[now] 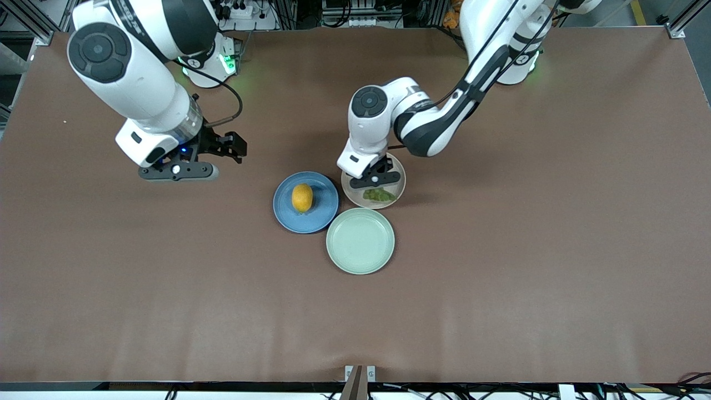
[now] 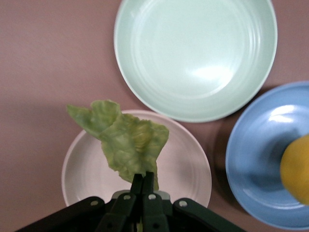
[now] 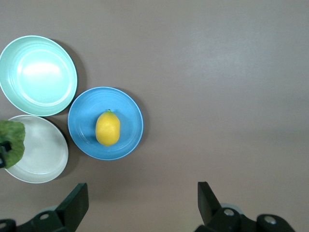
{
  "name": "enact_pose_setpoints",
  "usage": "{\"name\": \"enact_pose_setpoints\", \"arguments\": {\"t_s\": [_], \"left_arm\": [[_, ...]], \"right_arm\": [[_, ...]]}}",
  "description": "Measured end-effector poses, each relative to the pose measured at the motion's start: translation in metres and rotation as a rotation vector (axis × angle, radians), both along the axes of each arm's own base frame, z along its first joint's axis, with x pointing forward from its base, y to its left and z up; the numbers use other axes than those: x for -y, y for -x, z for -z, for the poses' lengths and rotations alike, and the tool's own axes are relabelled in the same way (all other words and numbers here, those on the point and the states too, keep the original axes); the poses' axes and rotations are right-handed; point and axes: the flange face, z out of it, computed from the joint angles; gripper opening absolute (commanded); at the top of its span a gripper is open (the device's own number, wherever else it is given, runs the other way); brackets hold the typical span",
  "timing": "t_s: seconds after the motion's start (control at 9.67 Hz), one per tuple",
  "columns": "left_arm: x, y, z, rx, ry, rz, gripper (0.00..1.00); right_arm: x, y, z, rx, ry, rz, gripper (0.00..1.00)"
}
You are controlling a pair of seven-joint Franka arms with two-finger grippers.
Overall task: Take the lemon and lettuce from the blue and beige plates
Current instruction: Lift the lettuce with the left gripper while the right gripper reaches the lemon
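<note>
The lettuce, now hanging above the beige plate, will sit on bare table [image 1: 488,249] well away from all three plates once my left gripper lets it go.
The lemon [image 1: 302,198] lies on the blue plate [image 1: 322,214] at the table's middle; it also shows in the right wrist view [image 3: 107,128] and at the edge of the left wrist view [image 2: 297,169]. The lettuce [image 1: 379,195] is over the beige plate [image 1: 399,179], and my left gripper [image 1: 375,180] is shut on one edge of the leaf [image 2: 126,140]. In the left wrist view the leaf hangs from the shut fingertips [image 2: 144,180] above the beige plate [image 2: 87,169]. My right gripper [image 1: 219,145] is open and empty, up over bare table toward the right arm's end.
An empty pale mint-green plate [image 1: 360,240] sits nearer to the front camera than the other two, touching close to both. The brown table [image 1: 500,250] stretches wide around the three plates.
</note>
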Motion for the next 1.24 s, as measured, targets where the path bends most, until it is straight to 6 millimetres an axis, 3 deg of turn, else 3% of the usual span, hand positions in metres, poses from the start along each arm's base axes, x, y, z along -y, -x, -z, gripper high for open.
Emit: {"name": "enact_pose_setpoints", "arguments": {"t_s": [0.21,0.41,0.93,1.14,1.24], "left_arm": [[-0.031,-0.029,-0.011,0.012,-0.003,-0.042,0.0],[-0.071,-0.062,-0.02,0.012,-0.023,-0.027,0.0],[-0.206,-0.146,-0.043,0.032,-0.052,0.14,0.0],[-0.262,-0.171,-0.048,0.033,-0.053,0.207,0.0],[-0.281,-0.179,-0.05,0.033,-0.049,0.228,0.0]], "right_arm": [[-0.008,0.002,0.026,0.008,-0.006,0.044,1.0],[-0.025,0.009,0.064,0.0,0.004,0.071,1.0],[-0.079,0.009,0.142,0.021,0.012,0.125,1.0],[-0.085,0.009,0.167,0.047,0.0,0.132,1.0],[-0.088,0.012,0.183,0.062,-0.007,0.144,1.0]]}}
